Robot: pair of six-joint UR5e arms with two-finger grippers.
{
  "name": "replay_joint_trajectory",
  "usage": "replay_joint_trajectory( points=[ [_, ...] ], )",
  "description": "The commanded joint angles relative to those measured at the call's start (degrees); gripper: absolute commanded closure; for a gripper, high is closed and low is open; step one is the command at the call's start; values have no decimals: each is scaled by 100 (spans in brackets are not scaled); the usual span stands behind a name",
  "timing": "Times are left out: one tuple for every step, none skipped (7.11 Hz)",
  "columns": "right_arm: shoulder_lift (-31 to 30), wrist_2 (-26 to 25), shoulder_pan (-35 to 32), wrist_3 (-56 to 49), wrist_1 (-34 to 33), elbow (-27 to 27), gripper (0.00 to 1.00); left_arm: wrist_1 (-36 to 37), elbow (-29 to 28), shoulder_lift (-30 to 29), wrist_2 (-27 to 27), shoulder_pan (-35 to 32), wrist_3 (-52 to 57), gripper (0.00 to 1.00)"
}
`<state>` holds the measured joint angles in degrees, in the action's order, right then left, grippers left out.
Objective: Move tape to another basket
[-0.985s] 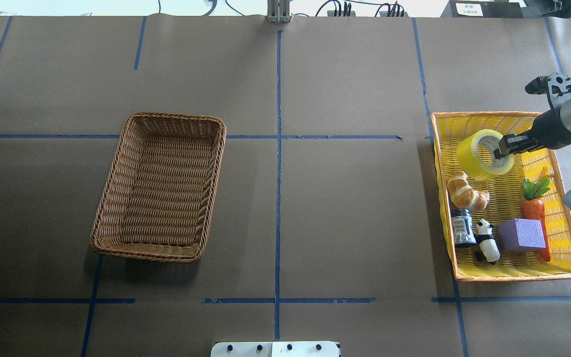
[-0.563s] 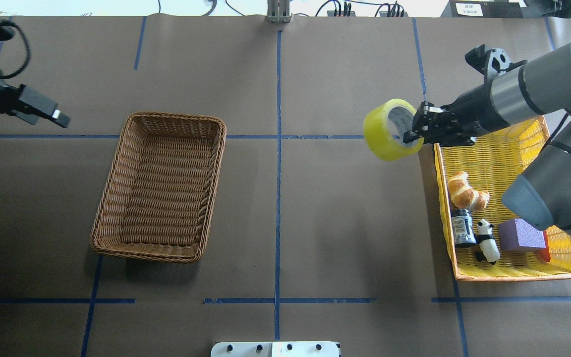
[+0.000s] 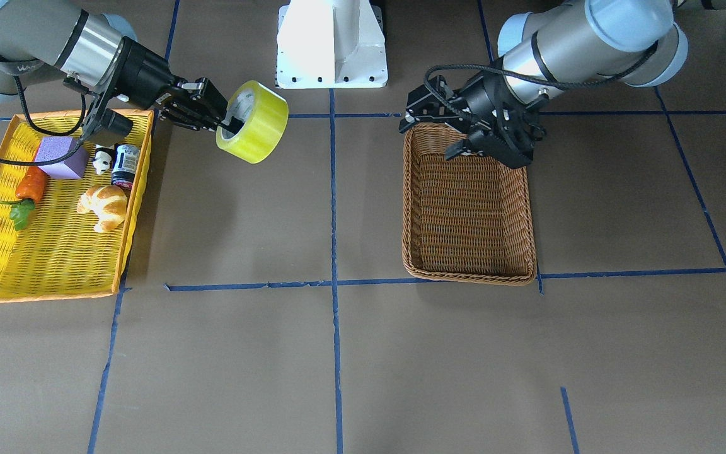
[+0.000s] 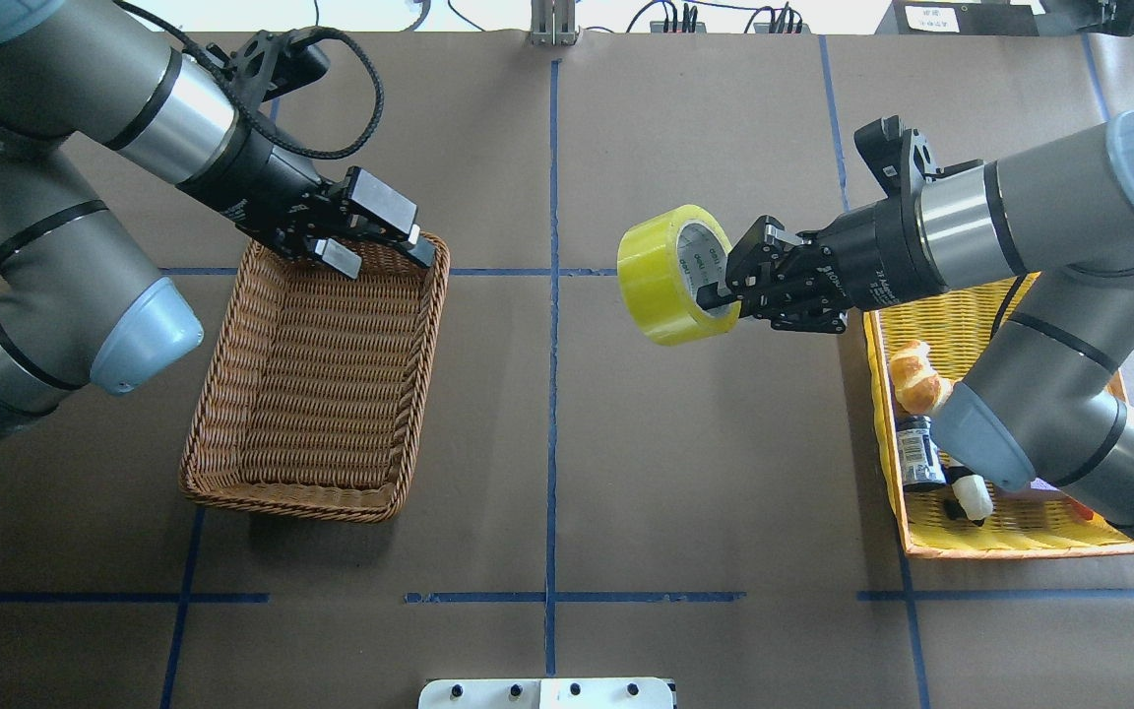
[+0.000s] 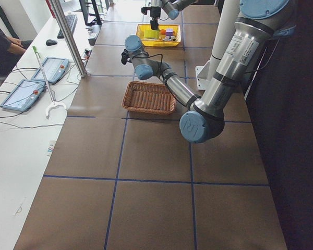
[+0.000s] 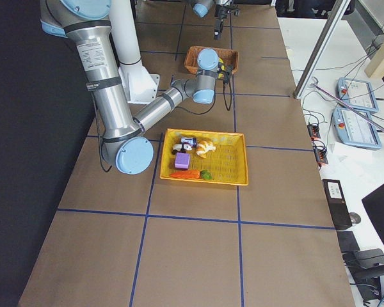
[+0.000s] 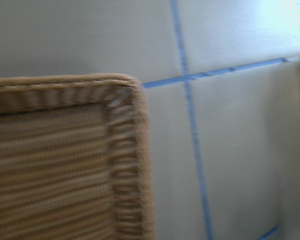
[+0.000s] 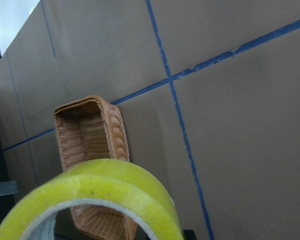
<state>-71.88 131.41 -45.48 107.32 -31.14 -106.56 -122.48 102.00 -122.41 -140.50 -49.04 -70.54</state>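
The robot's left gripper should next grab the free side [image 3: 278, 135] of the yellow tape roll, opposite the side that the right gripper holds.
The yellow tape roll [image 4: 659, 281] hangs in the air over the table, between the two baskets and just right of the centre line; it also shows in the front view [image 3: 257, 123] and the right wrist view [image 8: 105, 192]. My right gripper [image 4: 720, 293] [image 3: 225, 123] is shut on the roll's wall, with one finger inside the white core. The brown wicker basket [image 4: 282, 498] [image 3: 470, 275] [image 8: 115, 135] [image 7: 127, 150] lies left of centre with nothing in it. My left gripper [image 4: 380, 251] [image 3: 431, 137] is open and empty above the basket's far right corner.
The yellow orange-rimmed tray [image 4: 1010, 537] [image 3: 41, 265] at the right holds a croissant [image 4: 910, 379], a dark can [image 4: 917, 453], a panda figure [image 4: 967, 497], a purple block [image 3: 60, 157] and a carrot [image 3: 29, 186]. My right arm partly covers the tray.
My right gripper lifted the tape out of the yellow tray and carried it left towards the table's middle. My left arm came in from the left to above the wicker basket's far corner.
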Motion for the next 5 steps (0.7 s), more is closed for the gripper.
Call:
replay_joint_trajectory(
  points=[
    [8, -306, 135, 1111, 1342, 12, 100, -1763, 4, -55, 1646, 777, -1482, 0],
    [-1, -526, 223, 1342, 1695, 47, 100, -2597, -40, -46, 2205, 913, -2072, 3],
    [-1, -555, 233, 1518, 2073, 126, 100, -3502, -75, -28, 2228, 923, -2878, 2],
    [-10, -659, 233, 1937, 2486, 144, 100, -4172, -67, -20, 2254, 923, -3739, 2],
    [-27, -791, 242, 2298, 2942, 231, 100, -4884, -58, 7, 2455, 923, -4444, 1]
  ],
)
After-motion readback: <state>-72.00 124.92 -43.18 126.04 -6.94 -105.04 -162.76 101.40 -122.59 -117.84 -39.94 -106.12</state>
